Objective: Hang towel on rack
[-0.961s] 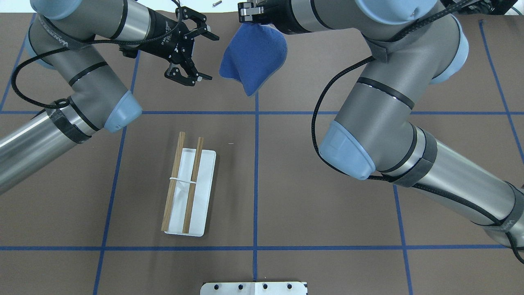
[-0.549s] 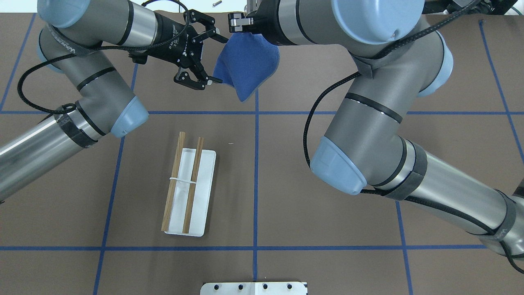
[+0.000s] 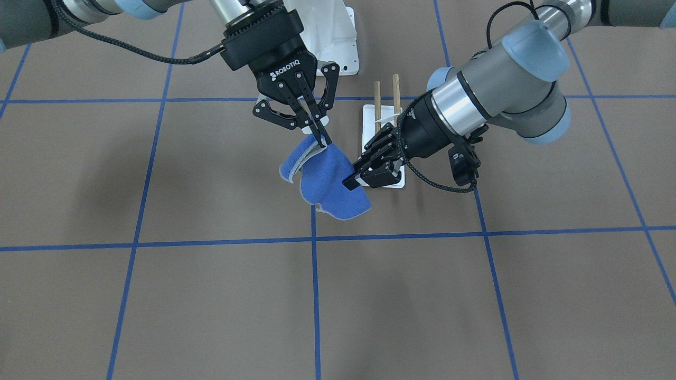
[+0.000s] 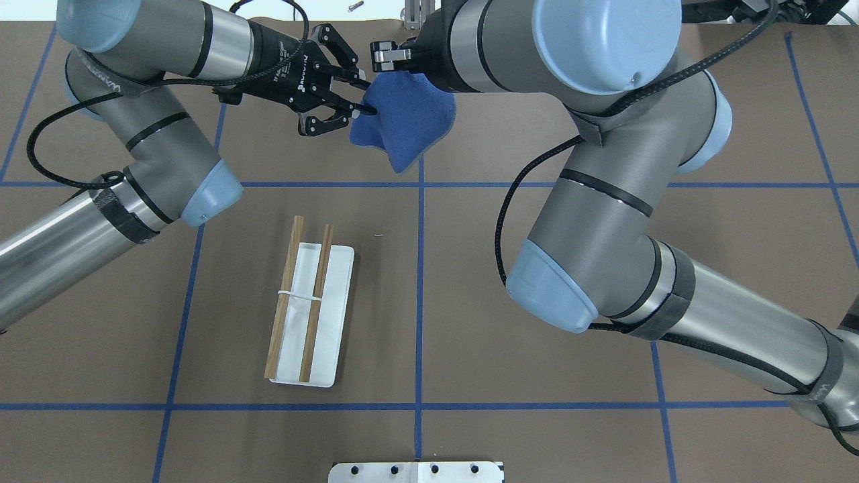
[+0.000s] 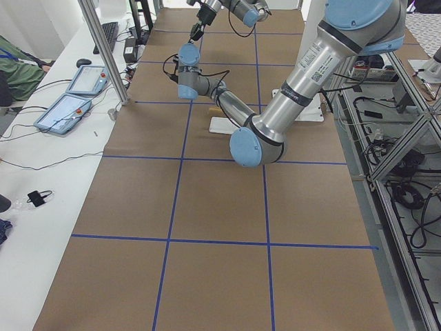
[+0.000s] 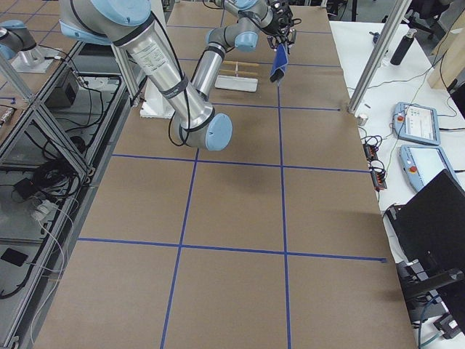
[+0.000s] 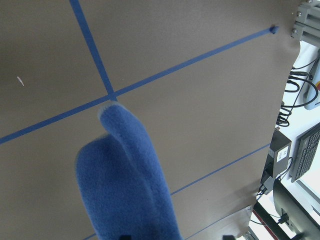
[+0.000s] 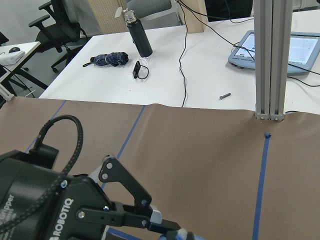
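Note:
The robot's left gripper should next carry the royal-blue towel to the rack, and only then release it over the wooden rods [image 3: 392, 130] above the white base.
The royal-blue towel [image 4: 409, 121] hangs in the air over the far middle of the table, held by my right gripper alone. My right gripper [image 3: 323, 140] is shut on its top edge from above. My left gripper [image 4: 361, 100] comes in from the side, and its jaws are closing on the towel's near corner [image 3: 346, 198]. The left wrist view shows a towel fold [image 7: 125, 190] right in front of the camera. The rack [image 4: 335, 315] stands nearer the robot, left of centre. It has a white base and two wooden rods [image 4: 285, 295], and nothing is on it.
A white bolted pedestal [image 4: 416, 471] sits at the table's near edge, between the arm bases. Blue tape lines [image 4: 419, 268] mark a grid on the brown table cover. A metal post [image 8: 270, 60] stands at the table's far edge, in front of an operators' desk.
My left gripper has moved right to the towel's corner, and its jaws have narrowed around it. My right gripper, holding the towel, has shifted slightly left.

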{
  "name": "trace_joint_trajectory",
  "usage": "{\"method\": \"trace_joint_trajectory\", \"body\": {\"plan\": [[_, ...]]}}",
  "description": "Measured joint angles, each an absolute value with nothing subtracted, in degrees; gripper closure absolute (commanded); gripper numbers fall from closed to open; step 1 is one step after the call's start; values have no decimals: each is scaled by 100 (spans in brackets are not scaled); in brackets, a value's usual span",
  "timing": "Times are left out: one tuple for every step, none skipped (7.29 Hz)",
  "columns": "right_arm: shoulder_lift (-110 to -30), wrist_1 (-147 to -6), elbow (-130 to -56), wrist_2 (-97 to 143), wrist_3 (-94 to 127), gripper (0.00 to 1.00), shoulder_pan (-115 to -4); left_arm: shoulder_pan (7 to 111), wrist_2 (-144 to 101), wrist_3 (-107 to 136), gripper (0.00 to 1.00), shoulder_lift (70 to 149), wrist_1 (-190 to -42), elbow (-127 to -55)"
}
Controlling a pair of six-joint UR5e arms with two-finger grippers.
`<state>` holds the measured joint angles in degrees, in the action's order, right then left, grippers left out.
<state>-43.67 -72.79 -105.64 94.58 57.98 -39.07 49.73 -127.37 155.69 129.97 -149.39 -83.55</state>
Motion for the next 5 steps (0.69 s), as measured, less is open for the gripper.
{"method": "trace_joint_trajectory", "body": {"plan": [[-4372,-7270,-10576,9465,5923,0,-3908,4977,-12736,15567,100,12988,-14959,-8352],[-4387,-7274,-10607,9481,6129,0,-3915,4980,-12736,15568,100,12985,-14965,-8352],[-4485,-7297,-10712,9537,6314,0,-3929,4985,-12735,15569,100,12979,-14967,-8354],[-4704,-7321,-10874,9724,6441,0,-4005,4989,-12737,15566,100,12971,-14970,-8365],[-4955,-7358,-10980,10107,6506,0,-4205,4990,-12743,15556,100,12945,-14984,-8395]]}}
